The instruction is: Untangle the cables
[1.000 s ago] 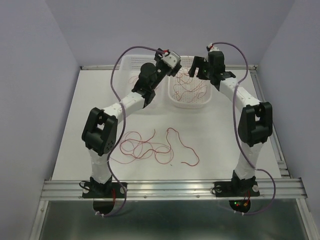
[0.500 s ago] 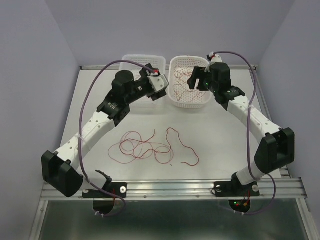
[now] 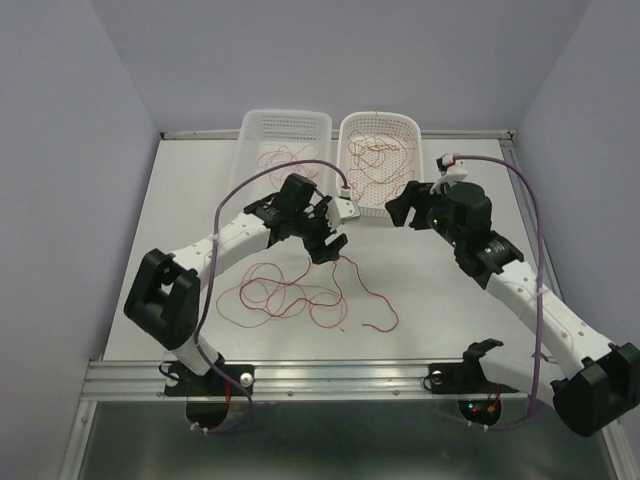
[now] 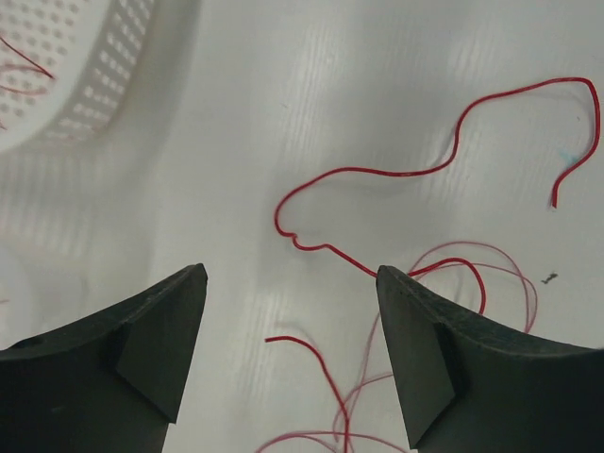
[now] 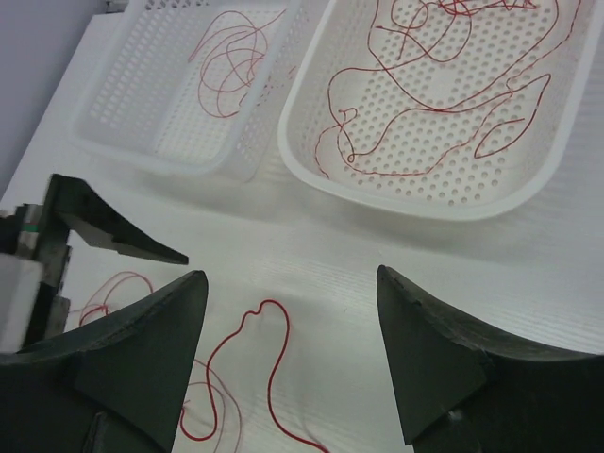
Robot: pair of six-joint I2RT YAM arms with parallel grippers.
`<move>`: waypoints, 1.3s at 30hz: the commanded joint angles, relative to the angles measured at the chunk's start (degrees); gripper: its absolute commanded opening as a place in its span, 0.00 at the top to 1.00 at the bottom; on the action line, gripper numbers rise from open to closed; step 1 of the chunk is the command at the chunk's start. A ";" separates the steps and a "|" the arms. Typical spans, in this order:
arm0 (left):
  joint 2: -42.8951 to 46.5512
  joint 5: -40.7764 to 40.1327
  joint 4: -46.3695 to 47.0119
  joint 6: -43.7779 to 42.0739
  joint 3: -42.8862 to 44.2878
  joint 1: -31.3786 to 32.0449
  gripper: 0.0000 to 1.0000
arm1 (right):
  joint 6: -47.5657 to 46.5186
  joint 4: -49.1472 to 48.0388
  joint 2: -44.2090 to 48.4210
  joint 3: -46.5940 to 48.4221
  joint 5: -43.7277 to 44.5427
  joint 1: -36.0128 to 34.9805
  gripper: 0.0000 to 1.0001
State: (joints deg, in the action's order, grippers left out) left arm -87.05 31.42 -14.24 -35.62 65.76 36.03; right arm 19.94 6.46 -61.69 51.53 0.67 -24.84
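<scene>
The part of the wavy red cable (image 3: 336, 263) (image 4: 366, 269) between its small kink and the tangle will be gripped by my left gripper.
A tangle of thin red cables (image 3: 285, 295) lies on the white table in front of the arms, with one wavy strand (image 3: 365, 290) trailing off to its right. My left gripper (image 3: 328, 240) hangs open just above the tangle's far edge; its wrist view shows a curved strand (image 4: 396, 173) ahead and a loose end between the empty fingers of that gripper (image 4: 288, 278). My right gripper (image 3: 405, 212) is open and empty, just in front of the right basket. In the right wrist view a looped strand (image 5: 274, 316) lies below the open gripper (image 5: 288, 278).
Two white perforated baskets stand at the back: the left one (image 3: 245, 130) holds a few red strands, the right one (image 3: 343, 150) holds several. Both also show in the right wrist view, left (image 5: 142, 151) and right (image 5: 415, 203). Thick purple arm cables arch over both arms.
Both arms have drawn back from the baskets toward the near side. The left gripper came down over the tangle on the table; the right gripper left the right basket.
</scene>
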 commanded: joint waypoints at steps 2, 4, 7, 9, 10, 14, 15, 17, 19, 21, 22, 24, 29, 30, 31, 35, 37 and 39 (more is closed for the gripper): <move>-7.44 3.99 -6.50 10.65 5.25 0.18 0.16 | 1.41 -3.12 2.37 -2.92 2.50 -0.47 0.23; -10.16 5.57 -6.77 12.23 6.22 0.27 0.17 | 1.33 -3.29 1.93 -3.10 2.15 -0.56 0.23; -11.04 6.37 -4.67 13.55 5.53 0.44 0.18 | 1.24 -3.56 1.49 -3.36 2.15 -0.47 0.23; -11.65 7.78 -4.13 14.52 5.17 0.44 0.18 | 1.32 -3.82 1.31 -3.71 2.15 -0.47 0.23; -12.00 8.39 -4.22 14.96 5.26 0.44 0.18 | 1.24 -3.91 1.40 -3.80 2.15 -0.47 0.23; -14.99 7.17 -5.97 17.68 5.96 0.44 0.25 | 1.15 -4.09 2.01 -3.98 2.41 -0.47 0.23; -14.91 6.29 -5.98 18.21 5.79 0.44 0.25 | 1.24 -4.17 2.45 -4.15 2.32 -0.56 0.23; -14.21 6.11 -5.36 18.83 4.21 0.53 0.25 | 1.15 -4.26 2.89 -4.33 2.23 -0.56 0.23; -13.24 6.02 -5.36 19.97 2.89 0.88 0.26 | 1.24 -4.35 3.24 -4.59 2.23 -0.47 0.23; -12.80 4.88 -5.01 20.76 1.84 1.50 0.26 | 1.15 -4.52 3.86 -4.94 2.15 -0.47 0.23; -12.80 4.44 -5.01 21.02 1.48 1.59 0.26 | 1.24 -4.61 3.86 -4.95 2.15 -0.47 0.23; -13.85 3.30 -4.92 21.37 1.13 1.59 0.26 | 1.15 -4.70 4.12 -5.03 1.88 -0.47 0.23; -16.40 3.56 -5.80 21.99 0.78 2.11 0.32 | 0.97 -5.05 4.30 -5.47 1.97 -0.47 0.23; -16.84 3.21 -5.89 22.34 0.78 2.20 0.37 | 0.89 -5.23 4.21 -5.47 1.97 -0.47 0.23; -17.36 3.21 -5.97 22.34 0.60 2.38 0.42 | 0.89 -5.32 4.12 -5.47 1.97 -0.47 0.23; -17.46 2.60 -6.33 22.17 1.48 2.64 0.76 | 0.80 -5.58 3.95 -5.56 1.97 -0.47 0.24; -15.89 2.42 -5.98 21.73 1.74 2.64 0.90 | 0.71 -5.75 3.95 -5.56 1.62 -0.56 0.24; -13.95 1.98 -6.15 20.86 2.36 2.64 1.00 | 0.62 -5.76 3.60 -5.56 1.53 -0.47 0.25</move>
State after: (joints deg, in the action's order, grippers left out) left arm -105.27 33.61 -19.73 -13.63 67.09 38.26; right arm 20.80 4.23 -58.48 46.87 2.13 -24.84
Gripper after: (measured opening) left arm 0.074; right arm 0.754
